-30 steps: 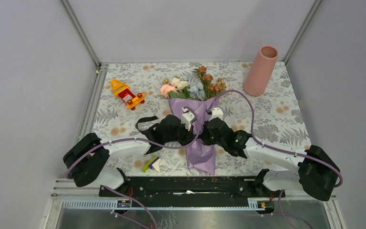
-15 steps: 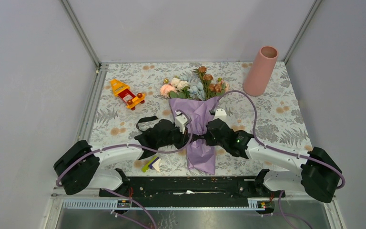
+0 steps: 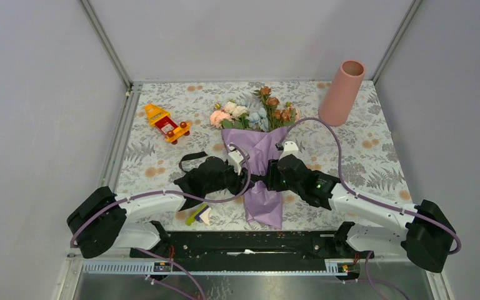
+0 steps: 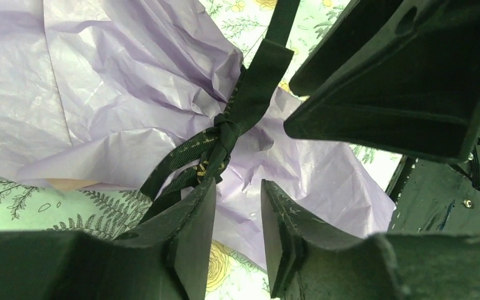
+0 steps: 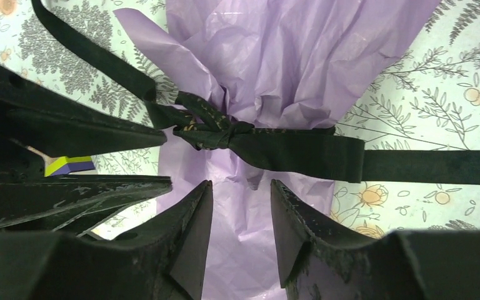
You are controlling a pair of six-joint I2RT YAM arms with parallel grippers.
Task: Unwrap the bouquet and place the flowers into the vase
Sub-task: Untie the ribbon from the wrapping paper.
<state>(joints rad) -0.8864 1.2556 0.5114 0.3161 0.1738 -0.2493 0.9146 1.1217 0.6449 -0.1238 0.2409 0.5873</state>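
Observation:
The black ribbon's knot sits tight beyond my left gripper's open fingers, so next my left gripper pinches the ribbon's loops (image 4: pixel 190 157) while my right gripper grips the knot.
The bouquet (image 3: pixel 257 145) lies along the middle of the table, its purple paper (image 4: pixel 131 94) cinched at the waist by a black ribbon knot (image 4: pixel 222 133) (image 5: pixel 215 134). The flowers (image 3: pixel 253 112) poke out of its far end. At the back right the pink vase (image 3: pixel 344 92) stands upright. My left gripper (image 3: pixel 245 177) (image 4: pixel 239 187) is open just left of the knot, with only paper behind the gap. My right gripper (image 3: pixel 274 176) (image 5: pixel 241 184) is open just right of the knot and holds nothing. A ribbon tail (image 5: pixel 425 165) runs off sideways.
A yellow and red toy (image 3: pixel 167 123) sits at the back left. Small yellow, purple and white blocks (image 3: pixel 199 215) lie near the front, under the left arm. A loose ribbon tail (image 3: pixel 190 160) curls on the cloth left of the bouquet. Grey walls close three sides.
Both grippers have gone from shut to open beside the ribbon knot. The left arm has drawn back a little to the left; the bouquet has stayed in place.

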